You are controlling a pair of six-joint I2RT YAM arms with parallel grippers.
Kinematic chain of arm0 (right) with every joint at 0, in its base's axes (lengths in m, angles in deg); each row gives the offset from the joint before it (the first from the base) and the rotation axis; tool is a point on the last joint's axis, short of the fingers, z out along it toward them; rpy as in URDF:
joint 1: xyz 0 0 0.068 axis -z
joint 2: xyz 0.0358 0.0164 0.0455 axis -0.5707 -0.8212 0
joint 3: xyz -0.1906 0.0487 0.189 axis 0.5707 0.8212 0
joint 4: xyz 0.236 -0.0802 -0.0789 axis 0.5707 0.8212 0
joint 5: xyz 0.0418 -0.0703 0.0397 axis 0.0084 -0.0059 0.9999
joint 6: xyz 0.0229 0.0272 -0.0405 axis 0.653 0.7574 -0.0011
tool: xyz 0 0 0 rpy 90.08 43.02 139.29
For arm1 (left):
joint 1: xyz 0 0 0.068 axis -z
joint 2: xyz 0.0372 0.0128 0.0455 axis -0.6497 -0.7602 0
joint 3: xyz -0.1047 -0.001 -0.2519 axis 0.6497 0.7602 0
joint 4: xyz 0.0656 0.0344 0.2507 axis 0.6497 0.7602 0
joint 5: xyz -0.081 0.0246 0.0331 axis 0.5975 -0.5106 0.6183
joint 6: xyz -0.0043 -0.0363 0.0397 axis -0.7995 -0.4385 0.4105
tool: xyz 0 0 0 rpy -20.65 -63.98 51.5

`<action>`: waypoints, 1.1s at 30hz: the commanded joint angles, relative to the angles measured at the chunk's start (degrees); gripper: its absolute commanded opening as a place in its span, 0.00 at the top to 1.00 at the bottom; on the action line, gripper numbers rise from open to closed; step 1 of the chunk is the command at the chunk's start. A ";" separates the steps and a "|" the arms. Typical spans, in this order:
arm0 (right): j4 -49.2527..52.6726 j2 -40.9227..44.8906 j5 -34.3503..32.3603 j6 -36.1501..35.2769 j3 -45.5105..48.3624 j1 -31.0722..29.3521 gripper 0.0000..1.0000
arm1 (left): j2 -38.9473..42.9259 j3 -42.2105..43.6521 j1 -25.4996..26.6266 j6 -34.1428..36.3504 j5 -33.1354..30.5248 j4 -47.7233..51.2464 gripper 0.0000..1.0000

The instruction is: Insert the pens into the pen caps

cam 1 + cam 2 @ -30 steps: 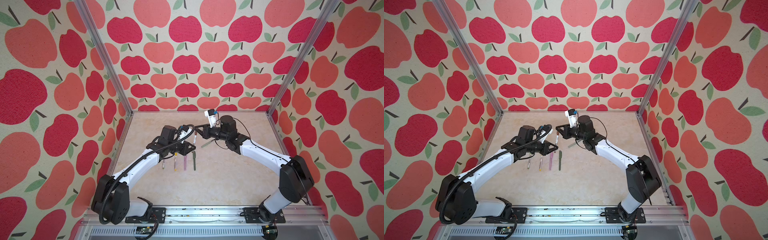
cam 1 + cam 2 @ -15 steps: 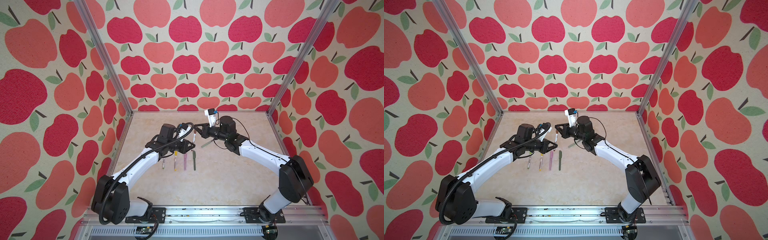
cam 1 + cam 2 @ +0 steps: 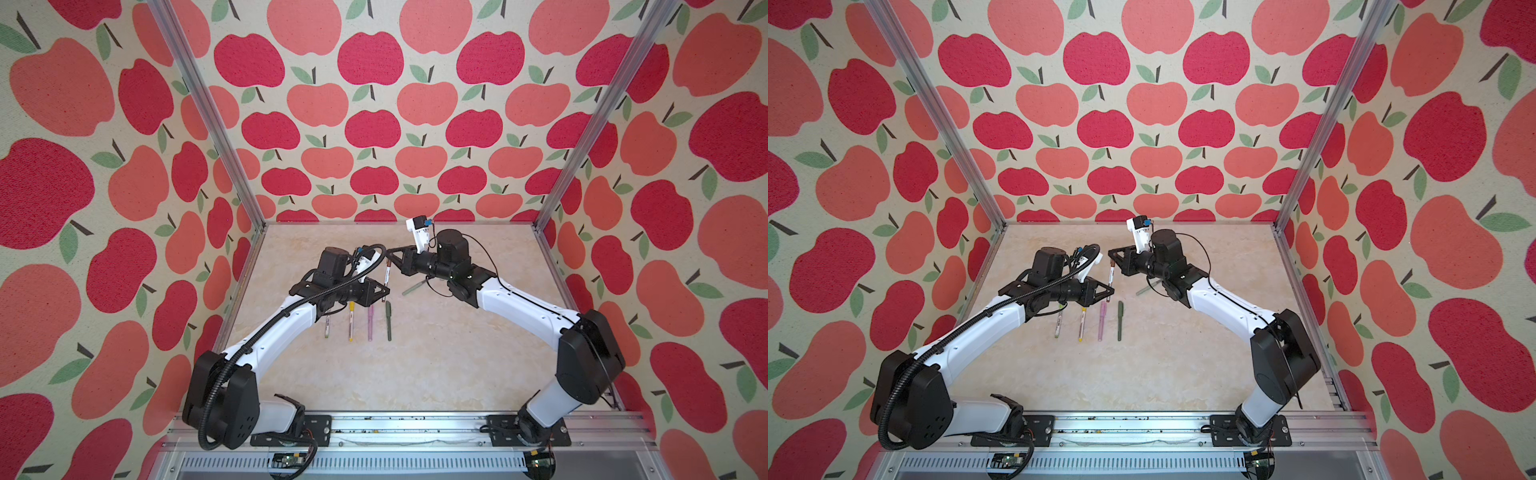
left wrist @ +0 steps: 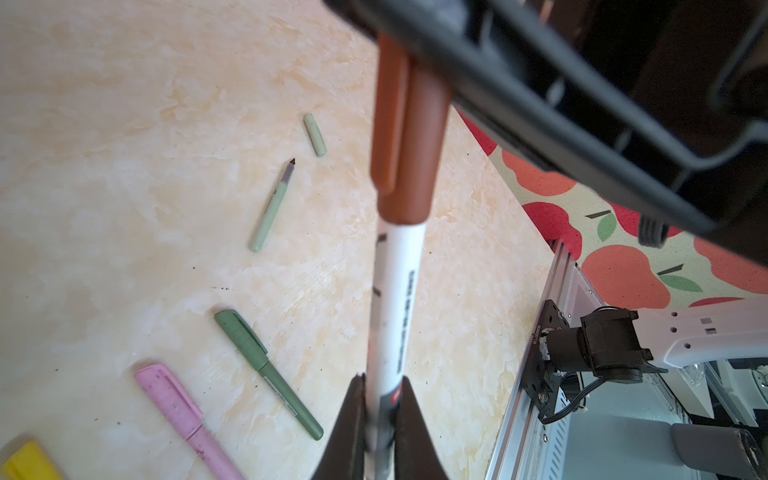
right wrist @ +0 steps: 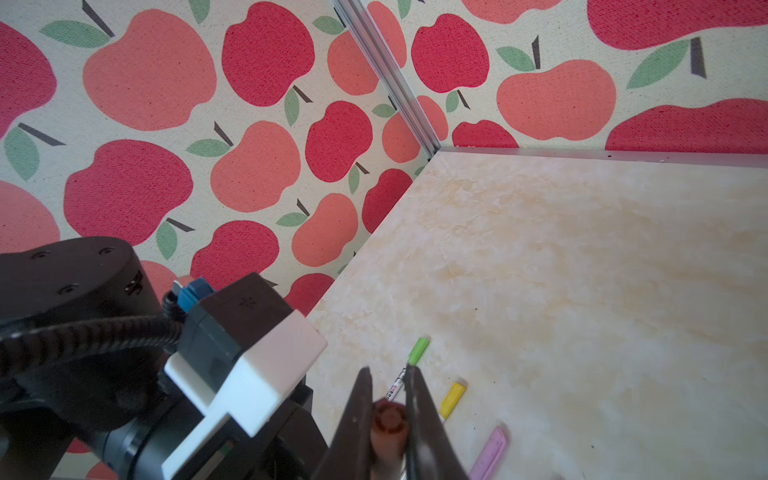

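Note:
Only the brown cap's end is in my right gripper, so it should open and take the pen's white body (image 3: 387,277) before it lays the pen beside the dark green pen.
My left gripper (image 4: 382,380) is shut on the lower end of a white printed pen (image 4: 397,291). The pen stands tilted above the table, and its upper end sits inside a brown cap (image 4: 409,166). My right gripper (image 5: 387,370) is shut on that brown cap (image 5: 388,419). In both top views the two grippers (image 3: 384,296) (image 3: 390,259) meet over the table's middle, one at each end of the pen (image 3: 1110,278). An uncapped pale sage pen (image 4: 270,212) lies on the table beside its sage cap (image 4: 314,135).
A row of capped pens lies on the marble table (image 3: 436,357) below my left gripper: lime-capped (image 3: 327,326), yellow-capped (image 3: 351,324), pink (image 3: 370,324) and dark green (image 3: 388,322). The sage pen (image 3: 413,287) lies under my right arm. Apple-print walls enclose three sides.

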 commanded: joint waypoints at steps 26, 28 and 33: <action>19.68 5.41 11.00 -2.08 -6.55 1.85 0.55 | 9.15 11.53 2.38 -7.87 -7.98 -28.46 1.00; 19.01 6.20 10.92 -2.45 -5.87 1.74 0.57 | 9.09 11.36 2.57 -7.86 -7.89 -28.42 1.00; 18.27 6.57 10.38 -3.16 -5.24 1.41 0.63 | 8.67 10.82 3.00 -7.99 -7.63 -28.34 1.00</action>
